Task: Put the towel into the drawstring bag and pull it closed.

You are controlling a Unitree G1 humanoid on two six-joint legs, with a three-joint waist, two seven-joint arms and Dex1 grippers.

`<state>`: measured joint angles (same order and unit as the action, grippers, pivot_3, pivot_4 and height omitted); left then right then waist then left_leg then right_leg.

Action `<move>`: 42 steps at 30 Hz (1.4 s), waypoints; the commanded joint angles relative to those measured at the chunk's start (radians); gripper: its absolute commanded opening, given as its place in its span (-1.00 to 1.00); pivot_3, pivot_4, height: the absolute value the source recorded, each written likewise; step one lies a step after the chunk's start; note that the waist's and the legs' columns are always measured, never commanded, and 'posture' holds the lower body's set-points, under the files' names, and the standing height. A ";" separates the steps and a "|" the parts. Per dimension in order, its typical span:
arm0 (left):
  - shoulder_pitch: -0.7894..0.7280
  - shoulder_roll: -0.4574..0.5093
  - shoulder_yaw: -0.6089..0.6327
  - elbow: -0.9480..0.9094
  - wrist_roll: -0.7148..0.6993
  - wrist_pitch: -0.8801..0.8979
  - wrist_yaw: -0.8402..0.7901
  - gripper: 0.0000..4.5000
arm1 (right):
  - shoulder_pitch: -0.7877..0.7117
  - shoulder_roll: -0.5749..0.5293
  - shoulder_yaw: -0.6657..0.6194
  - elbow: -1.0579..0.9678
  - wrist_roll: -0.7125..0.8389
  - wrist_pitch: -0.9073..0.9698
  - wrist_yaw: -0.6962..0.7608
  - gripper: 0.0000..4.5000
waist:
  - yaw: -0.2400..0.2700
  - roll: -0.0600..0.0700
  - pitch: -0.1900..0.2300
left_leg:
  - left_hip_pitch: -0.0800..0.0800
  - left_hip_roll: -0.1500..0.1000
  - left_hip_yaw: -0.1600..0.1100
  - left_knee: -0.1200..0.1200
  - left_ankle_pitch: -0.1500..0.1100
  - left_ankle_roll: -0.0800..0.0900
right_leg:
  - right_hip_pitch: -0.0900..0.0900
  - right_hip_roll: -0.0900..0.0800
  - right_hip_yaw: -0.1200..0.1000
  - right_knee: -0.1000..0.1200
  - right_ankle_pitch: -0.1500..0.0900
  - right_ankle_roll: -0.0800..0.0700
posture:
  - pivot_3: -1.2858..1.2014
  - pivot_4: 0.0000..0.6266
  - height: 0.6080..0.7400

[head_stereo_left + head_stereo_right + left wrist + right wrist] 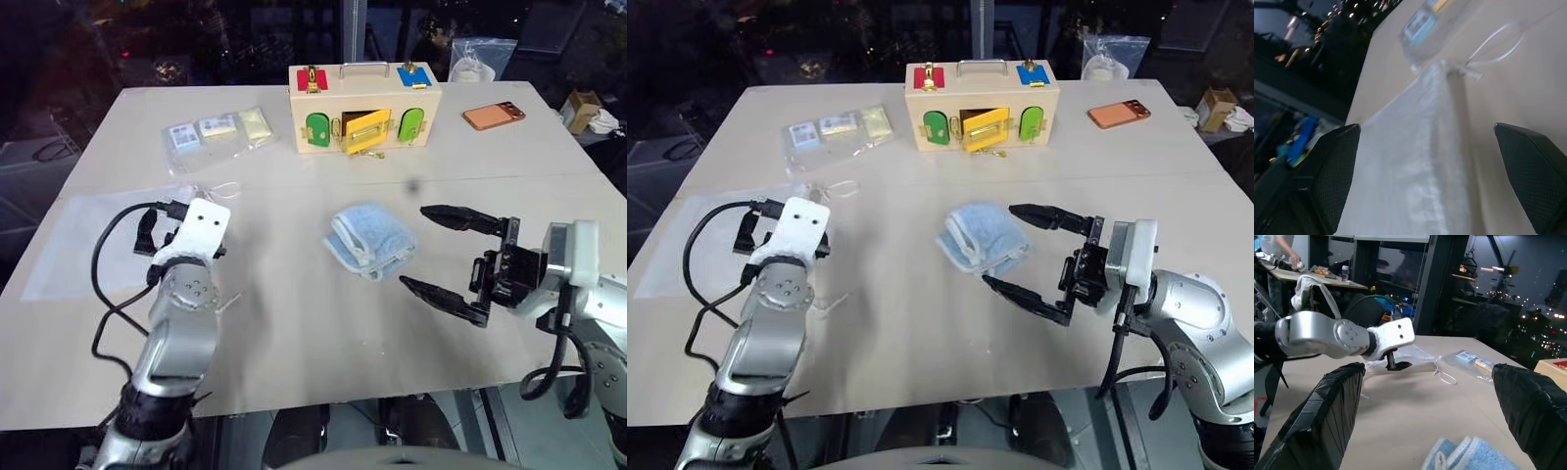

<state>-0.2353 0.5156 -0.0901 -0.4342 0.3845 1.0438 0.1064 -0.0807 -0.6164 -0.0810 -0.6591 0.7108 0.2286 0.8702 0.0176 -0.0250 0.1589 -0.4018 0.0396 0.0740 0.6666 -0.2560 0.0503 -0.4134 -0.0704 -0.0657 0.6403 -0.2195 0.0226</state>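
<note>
The opening of the drawstring bag is lying flat, so next I pinch the bag's edge [1439, 181] with my left gripper and lift it before my right gripper pushes the towel in.
The light-blue towel [370, 241] lies folded near the table's middle. My right gripper [412, 247] hovers just to its right, pointing at it, open and holding nothing. The towel's edge [1469, 456] lies below and between the right fingers [1327, 416]. The sheer white drawstring bag [88, 237] lies flat at the table's left, its thin cord loops [221, 188] at the edge nearer the middle. My left gripper [152, 227] hangs over the bag's right part, open. In the left wrist view the mesh bag [1415, 161] runs between the spread fingers [1337, 166], with the cord [1493, 49] beyond.
A clear plastic bag of card packets [217, 132] lies behind the drawstring bag. A wooden latch box [362, 108] stands at the back centre, an orange phone [494, 115] to its right and another clear bag [475, 61] behind. A person [1273, 249] stands far off.
</note>
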 commanded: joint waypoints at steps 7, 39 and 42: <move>-0.170 -0.066 -0.005 0.248 0.107 0.077 0.054 1.00 | 0.028 0.010 -0.001 -0.040 -0.012 -0.019 -0.023 0.99 | 0.000 -0.001 0.000 | -0.001 -0.001 0.000 0.000 0.000 0.000 | 0.000 -0.001 0.000 0.000 0.002 0.003 | 0.03 -0.52 1.00; -0.132 -0.044 0.115 0.309 0.169 -0.139 0.064 0.19 | 0.061 0.037 0.010 0.012 -0.076 -0.061 -0.018 1.00 | -0.001 -0.002 0.000 | -0.001 -0.001 -0.001 0.001 0.000 0.000 | 0.000 -0.007 0.000 0.001 0.003 0.004 | 0.03 -0.52 1.00; -0.137 -0.055 0.132 0.349 0.188 -0.148 0.115 0.62 | 0.059 0.034 0.006 0.012 -0.076 -0.060 -0.018 1.00 | -0.001 -0.002 0.000 | -0.001 -0.001 -0.001 0.001 0.000 0.000 | 0.000 -0.007 0.000 0.001 0.003 0.004 | 0.03 -0.52 1.00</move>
<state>-0.3575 0.4550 0.0274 -0.0876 0.5404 0.9062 0.1886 -0.0113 -0.5815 -0.0571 -0.6242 0.6292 0.1864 0.8527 0.0167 -0.0269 0.1593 -0.4031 0.0388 0.0731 0.6672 -0.2560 0.0502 -0.4136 -0.0777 -0.0656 0.6410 -0.2168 0.0262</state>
